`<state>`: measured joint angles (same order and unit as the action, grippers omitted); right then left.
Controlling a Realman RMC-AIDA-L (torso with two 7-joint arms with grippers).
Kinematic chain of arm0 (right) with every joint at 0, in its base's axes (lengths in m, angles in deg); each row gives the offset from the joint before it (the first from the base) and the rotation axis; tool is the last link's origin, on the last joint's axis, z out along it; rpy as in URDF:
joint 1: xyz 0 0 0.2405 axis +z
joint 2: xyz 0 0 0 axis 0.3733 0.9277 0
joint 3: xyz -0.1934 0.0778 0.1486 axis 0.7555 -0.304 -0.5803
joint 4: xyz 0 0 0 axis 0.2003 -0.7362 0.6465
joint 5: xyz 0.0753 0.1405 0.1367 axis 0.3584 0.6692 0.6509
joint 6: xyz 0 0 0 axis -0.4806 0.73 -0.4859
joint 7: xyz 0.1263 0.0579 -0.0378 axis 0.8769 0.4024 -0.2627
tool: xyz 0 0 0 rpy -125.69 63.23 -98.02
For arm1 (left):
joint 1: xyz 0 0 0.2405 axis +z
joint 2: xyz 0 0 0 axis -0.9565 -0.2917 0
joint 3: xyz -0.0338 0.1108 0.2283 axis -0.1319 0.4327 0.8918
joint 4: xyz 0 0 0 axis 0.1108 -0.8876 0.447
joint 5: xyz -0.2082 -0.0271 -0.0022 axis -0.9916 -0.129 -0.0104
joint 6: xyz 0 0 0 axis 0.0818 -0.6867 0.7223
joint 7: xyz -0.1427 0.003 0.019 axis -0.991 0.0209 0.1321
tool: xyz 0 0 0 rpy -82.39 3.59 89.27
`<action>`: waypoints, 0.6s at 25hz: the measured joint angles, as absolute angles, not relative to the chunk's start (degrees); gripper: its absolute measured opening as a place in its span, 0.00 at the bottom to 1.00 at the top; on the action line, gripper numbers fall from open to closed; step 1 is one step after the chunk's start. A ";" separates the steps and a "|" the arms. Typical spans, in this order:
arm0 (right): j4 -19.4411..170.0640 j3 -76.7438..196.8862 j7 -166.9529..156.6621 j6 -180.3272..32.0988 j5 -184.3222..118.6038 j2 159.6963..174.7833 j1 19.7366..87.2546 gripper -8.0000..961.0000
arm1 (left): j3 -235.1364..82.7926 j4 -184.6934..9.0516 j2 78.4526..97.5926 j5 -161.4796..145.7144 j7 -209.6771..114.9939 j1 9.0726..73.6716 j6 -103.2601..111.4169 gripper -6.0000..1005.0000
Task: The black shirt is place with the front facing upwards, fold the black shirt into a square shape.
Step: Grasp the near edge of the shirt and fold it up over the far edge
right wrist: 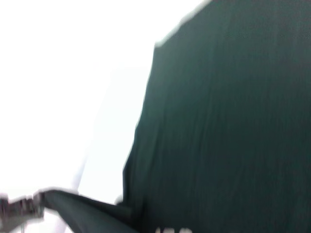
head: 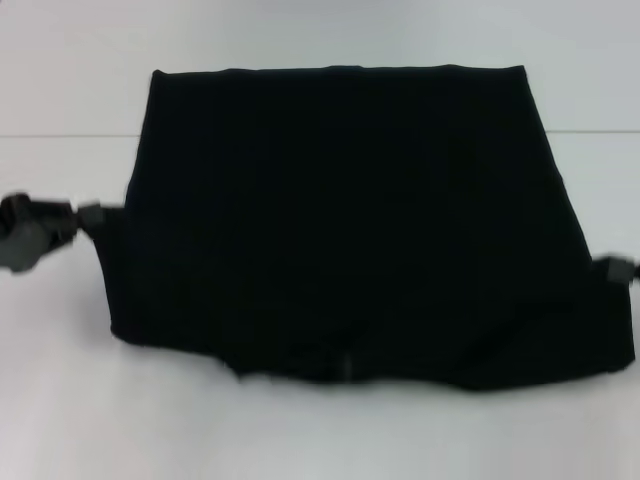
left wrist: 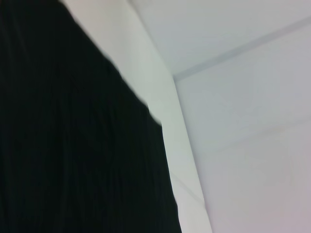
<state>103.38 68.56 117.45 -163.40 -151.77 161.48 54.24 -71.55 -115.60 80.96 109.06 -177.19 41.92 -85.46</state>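
Next, my left gripper lets go of the black shirt's cloth on the shirt's side edge (head: 133, 192), just short of the seam line of the table.
The black shirt (head: 340, 220) lies spread wide across the white table, its far edge straight and its near edge bunched and uneven. At the shirt's left edge, my left gripper (head: 92, 216) is shut on the cloth about halfway down. My right gripper (head: 614, 268) is at the shirt's right edge, mostly out of the head view as it grips the cloth. The left wrist view shows black shirt cloth (left wrist: 73, 145) against the table, with grey panels beyond it. In the right wrist view the shirt (right wrist: 223, 121) fills the right part of the frame, and a strip of cloth (right wrist: 82, 206) runs taut toward a grey gripper part at the frame's edge.
The white table (head: 320, 430) runs all round the shirt, with a thin seam line (head: 60, 134) across it at the far side. Nothing else stands on it.
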 joint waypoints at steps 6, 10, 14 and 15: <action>100.99 68.26 115.72 -154.21 -143.25 163.41 53.97 0.03 | -71.63 -114.15 83.41 100.42 -174.43 41.52 -74.12 0.03; 99.84 68.24 112.05 -148.88 -137.24 165.35 53.63 0.03 | -71.65 -112.23 85.10 94.61 -170.90 41.34 -68.19 0.03; 99.39 68.21 108.18 -141.97 -133.95 167.65 54.03 0.03 | -71.63 -111.20 87.02 90.98 -166.83 40.11 -63.01 0.03; 99.27 68.22 107.04 -140.27 -133.28 168.22 54.18 0.03 | -71.62 -111.15 87.50 90.18 -165.89 39.83 -61.99 0.03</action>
